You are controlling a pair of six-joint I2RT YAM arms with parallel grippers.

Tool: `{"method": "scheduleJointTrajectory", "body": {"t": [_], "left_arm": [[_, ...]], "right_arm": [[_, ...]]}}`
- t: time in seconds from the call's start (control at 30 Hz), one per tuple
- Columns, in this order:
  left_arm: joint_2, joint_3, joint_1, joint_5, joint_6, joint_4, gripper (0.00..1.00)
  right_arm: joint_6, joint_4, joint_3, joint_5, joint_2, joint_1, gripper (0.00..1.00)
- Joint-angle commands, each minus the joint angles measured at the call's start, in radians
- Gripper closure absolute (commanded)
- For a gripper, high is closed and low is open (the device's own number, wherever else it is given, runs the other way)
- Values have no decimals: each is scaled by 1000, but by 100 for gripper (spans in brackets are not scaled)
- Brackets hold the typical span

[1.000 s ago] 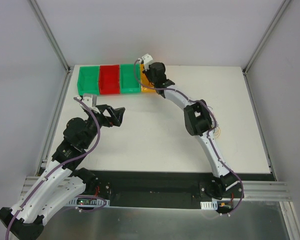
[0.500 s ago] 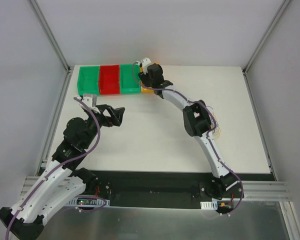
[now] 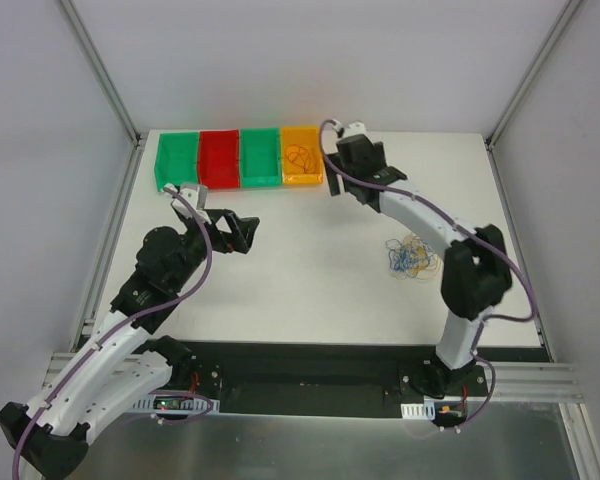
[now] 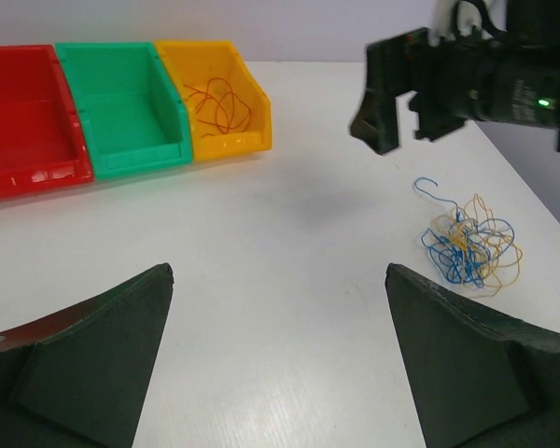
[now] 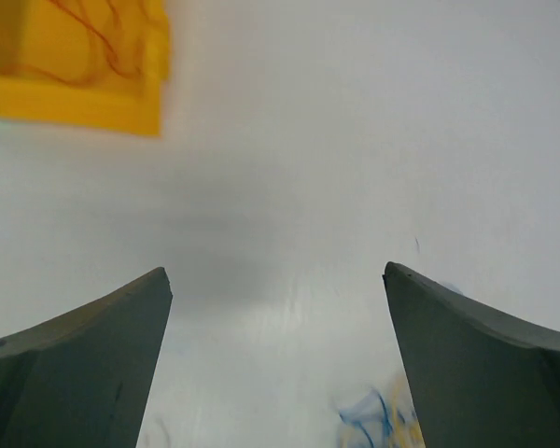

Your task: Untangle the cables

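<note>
The robot's right gripper needs to next go to the tangle of cables and close on a blue cable point(image 3: 392, 245) point(image 5: 364, 416) near its loose end.
A tangle of blue, yellow and white cables point(image 3: 412, 258) lies on the white table right of centre; it also shows in the left wrist view point(image 4: 471, 245) and, blurred, low in the right wrist view point(image 5: 383, 425). Loose orange cables point(image 3: 302, 156) lie inside the yellow bin point(image 3: 320, 170). My right gripper point(image 3: 352, 178) hangs open and empty over bare table just right of that bin, away from the tangle. My left gripper point(image 3: 242, 232) is open and empty at centre left, pointing toward the tangle from far off. Its fingertips frame bare table point(image 4: 279, 271).
A row of bins stands at the table's back left: green point(image 3: 177, 160), red point(image 3: 218, 158), green point(image 3: 260, 156), then the yellow one. The right arm's elbow point(image 3: 475, 270) stands just right of the tangle. Metal frame posts border the table.
The right arm has swung from over the yellow bin to its right side and its jaws have opened; orange cables now lie uncovered in the bin. The left gripper edged right.
</note>
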Motion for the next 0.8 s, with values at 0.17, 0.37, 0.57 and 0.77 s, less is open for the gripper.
{"method": "scheduleJointTrajectory", "body": {"t": [0.17,0.37,0.57,0.77], "left_arm": [[186,125,13,296,55,-33,2],[340,182,10,543,47,-54,5],[470,234,-7,665,55,-120,14],[576,278,-16,770,20,-160,26]], "right_arm": [[416,-165,-613,-24,-461,-364,0],[369,-79,-750,-324,-459,-474,10],[459,21,-906,-572,-594,-266,21],[615,295,-1147,-753,-880,-155,20]]}}
